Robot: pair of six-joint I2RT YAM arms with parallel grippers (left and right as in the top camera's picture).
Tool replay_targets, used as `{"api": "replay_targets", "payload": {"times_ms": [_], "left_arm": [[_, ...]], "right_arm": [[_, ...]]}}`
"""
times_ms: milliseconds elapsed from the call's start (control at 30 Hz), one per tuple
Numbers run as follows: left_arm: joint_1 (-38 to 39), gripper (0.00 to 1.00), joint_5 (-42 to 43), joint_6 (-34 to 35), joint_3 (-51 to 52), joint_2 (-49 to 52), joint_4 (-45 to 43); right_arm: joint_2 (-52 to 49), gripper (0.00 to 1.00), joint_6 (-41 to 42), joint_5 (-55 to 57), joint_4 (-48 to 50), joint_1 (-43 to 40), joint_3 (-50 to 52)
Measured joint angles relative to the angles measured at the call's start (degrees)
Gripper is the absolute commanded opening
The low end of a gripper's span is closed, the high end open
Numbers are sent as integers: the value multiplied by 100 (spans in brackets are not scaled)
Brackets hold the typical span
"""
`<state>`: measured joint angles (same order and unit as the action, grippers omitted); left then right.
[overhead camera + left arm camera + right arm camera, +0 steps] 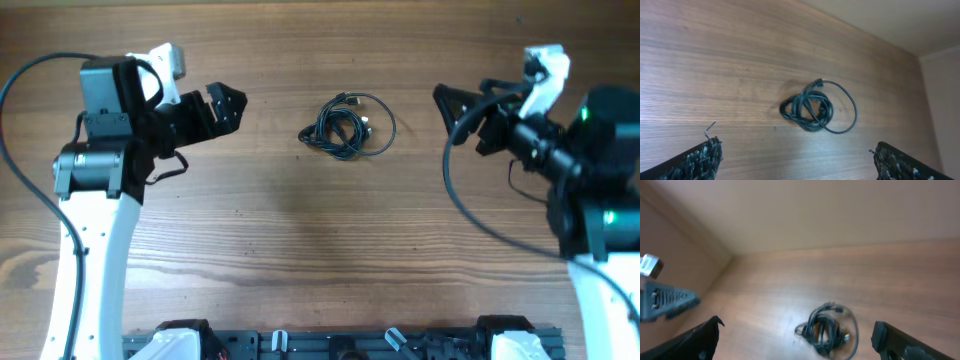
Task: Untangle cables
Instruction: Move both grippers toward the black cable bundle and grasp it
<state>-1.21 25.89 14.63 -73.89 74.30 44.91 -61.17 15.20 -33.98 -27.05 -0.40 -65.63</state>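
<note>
I need to close my left gripper on the coiled side of the cable bundle (313, 135) (786, 107), across from the wide loose loop that sticks out.
The cables (348, 126) lie as one tangled bundle of thin black cords with small plugs, in loose loops, at the middle of the wooden table (300, 230). The bundle also shows in the left wrist view (816, 106) and, blurred, in the right wrist view (829, 329). My left gripper (228, 106) is open and empty, to the left of the bundle and apart from it; its fingertips frame the left wrist view (795, 157). My right gripper (447, 112) is open and empty, to the right of the bundle, also apart; its fingers show in the right wrist view (797, 337).
A black rail with clamps (340, 343) runs along the table's near edge. Thick black arm wires (20, 180) (470, 215) loop beside the left arm and the right arm. A wall rises behind the table's far edge (815, 215).
</note>
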Motion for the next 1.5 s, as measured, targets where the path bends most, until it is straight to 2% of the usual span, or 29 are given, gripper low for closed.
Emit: {"api": "replay_targets", "payload": {"times_ms": [33,100,200,267,300,367,467,600,733,867,967,1133,1167,1200,1233,1267,1300,1433,1500], "left_arm": [[0,100,87,31,0,39,-26],[13,93,190,76,-2,44,-442],[260,90,94,116,-35,254,-966],[704,86,-273,160,-55,833,-1215],[861,82,-422,223,-55,1071,-1320],[1235,74,-730,393,-55,1720,-1591],[1762,71,-1237,721,-55,2470,-1847],[2225,64,-1609,1497,-57,3206,-1987],[2308,52,-1716,2291,-57,3519,-2009],[2343,52,-2068,3475,-61,3738,-1670],[2347,46,-2339,4470,-61,3746,-1495],[2651,44,-2448,5217,-66,4009,-1574],[2697,43,-2461,5302,-70,4061,-1589],[2726,38,-2476,5412,-98,4111,-1591],[2736,29,-2476,5469,-107,4120,-1589],[2743,12,-2479,5497,-118,4129,-1596],[2750,4,-2479,5543,-144,4140,-1631],[2785,4,-2592,5580,-197,4190,-1670],[2776,4,-2490,4929,-195,4194,-1840]], "right_arm": [[-258,100,-61,-162,-203,0,-240],[-629,100,-164,-420,-393,0,-527],[-1019,100,-186,-612,-527,0,-562],[-1209,99,-181,-678,-612,0,-566],[-1250,95,-212,-715,-706,0,-568],[-1279,95,-428,-758,-925,0,-568],[-1279,93,-612,-754,-1156,0,-568],[-1279,93,-649,-673,-1290,0,-568],[-1279,93,-651,-647,-1307,0,-568],[-1281,93,-651,-645,-1327,0,-568],[-1311,93,-651,-645,-1368,0,-568],[-1460,93,-651,-643,-1458,0,-568],[-1460,93,-651,-643,-1475,0,-568],[-1460,93,-651,-643,-1508,0,-568],[-1460,93,-651,-643,-1534,0,-568],[-1460,93,-651,-638,-1563,0,-568],[-1460,93,-651,-601,-1585,0,-568],[-1460,93,-651,-560,-1585,0,-568],[-1460,93,-651,-555,-1569,0,-568]]}}
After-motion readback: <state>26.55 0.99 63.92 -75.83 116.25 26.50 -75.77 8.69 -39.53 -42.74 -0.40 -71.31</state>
